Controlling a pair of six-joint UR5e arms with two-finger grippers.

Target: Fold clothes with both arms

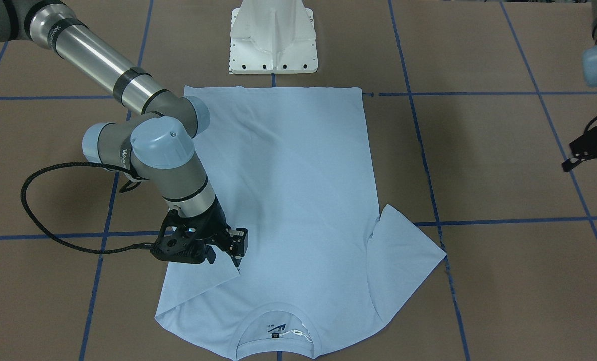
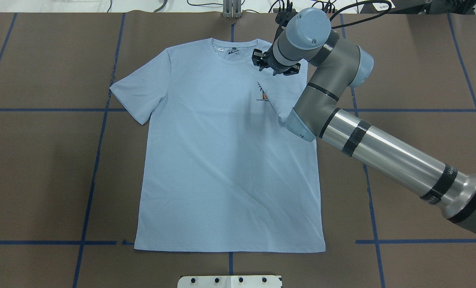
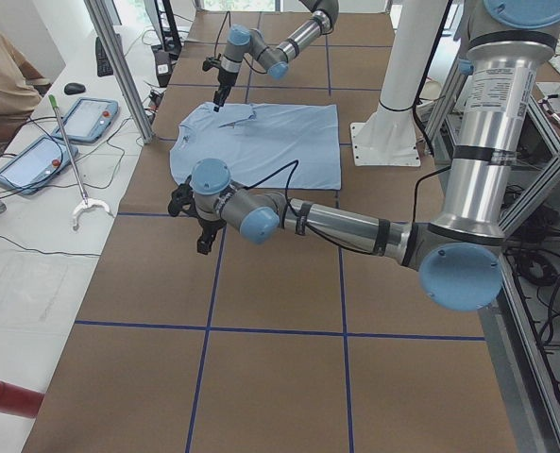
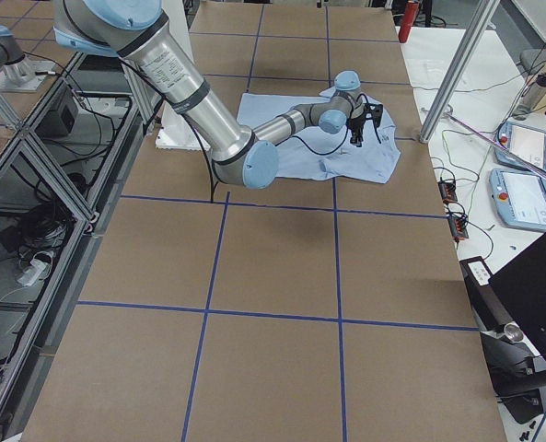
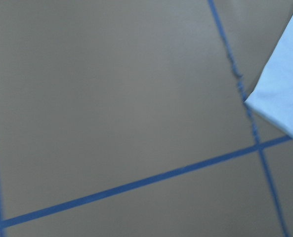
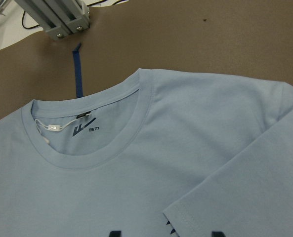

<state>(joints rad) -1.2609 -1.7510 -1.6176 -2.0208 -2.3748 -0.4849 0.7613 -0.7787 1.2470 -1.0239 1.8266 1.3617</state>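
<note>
The spread-out sleeve's outer corner [image 1: 443, 253] [image 5: 248, 101] on the light blue T-shirt is the next spot that my left gripper should move to and close on.
The light blue T-shirt [image 2: 226, 160] lies flat and face up on the brown table, collar [image 6: 87, 148] at the far side from the robot. Its right sleeve [image 2: 279, 94] is folded in over the chest and hides part of the dark print [image 2: 263, 96]. My right gripper [image 1: 225, 255] hovers just above that sleeve's tip. It is open, with the sleeve hem [image 6: 220, 197] lying between its spread fingertips. The shirt's other sleeve [image 1: 403, 250] lies spread out flat. My left gripper [image 1: 586, 173] hangs open over bare table beyond that sleeve, and its wrist view shows only the sleeve's corner [image 5: 284, 94].
The white pedestal base [image 1: 273, 40] stands at the shirt's hem side. Blue tape lines [image 2: 102, 132] grid the table. An aluminium post [image 6: 57, 19] stands behind the collar. A person [image 3: 1, 75] sits at a side bench with tablets [image 3: 91, 118].
</note>
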